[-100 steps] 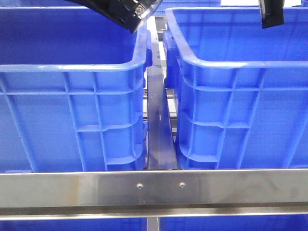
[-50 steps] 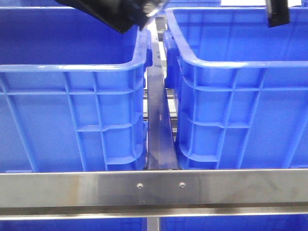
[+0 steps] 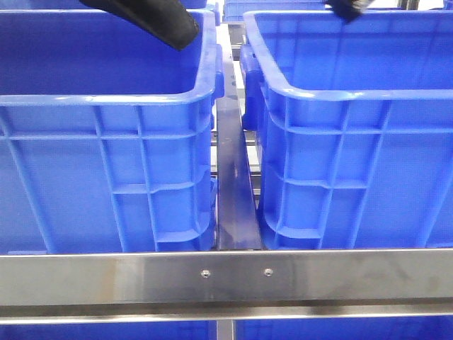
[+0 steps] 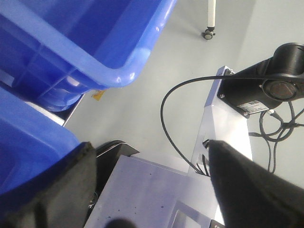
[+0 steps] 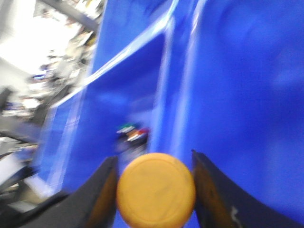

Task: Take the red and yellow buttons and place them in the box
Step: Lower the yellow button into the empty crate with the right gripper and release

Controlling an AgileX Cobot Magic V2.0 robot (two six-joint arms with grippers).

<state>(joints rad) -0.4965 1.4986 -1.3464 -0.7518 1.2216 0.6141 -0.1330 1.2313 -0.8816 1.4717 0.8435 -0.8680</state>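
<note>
The robot's right gripper needs to release the yellow button near the back side inside the blue crate [image 3: 364,83] below it. The button is now held close to crate walls.
The yellow button [image 5: 156,190], a flat orange-yellow disc, sits between the fingers of my right gripper [image 5: 154,192], which is shut on it. That view is blurred and shows blue crate walls [image 5: 228,85] close behind. In the front view only a dark tip of the right gripper [image 3: 347,8] shows at the top edge, above the right-hand blue crate [image 3: 340,92]. My left gripper [image 4: 152,190] is open with nothing in it, beside the left-hand crate [image 3: 106,99]. The red button is in view, small and blurred in the crate. Which crate is the box I cannot tell.
A steel rail [image 3: 226,276] runs across the front, and a narrow metal strip [image 3: 233,184] lies between the crates. The left wrist view shows grey floor [image 4: 156,71], a black camera on a bracket [image 4: 270,85] and a looping cable [image 4: 166,118]. Small blurred coloured items [image 5: 132,132] lie deep in the crate.
The right gripper has risen and shifted right, now almost out of the front view. The left arm has drawn back to the left along the top edge.
</note>
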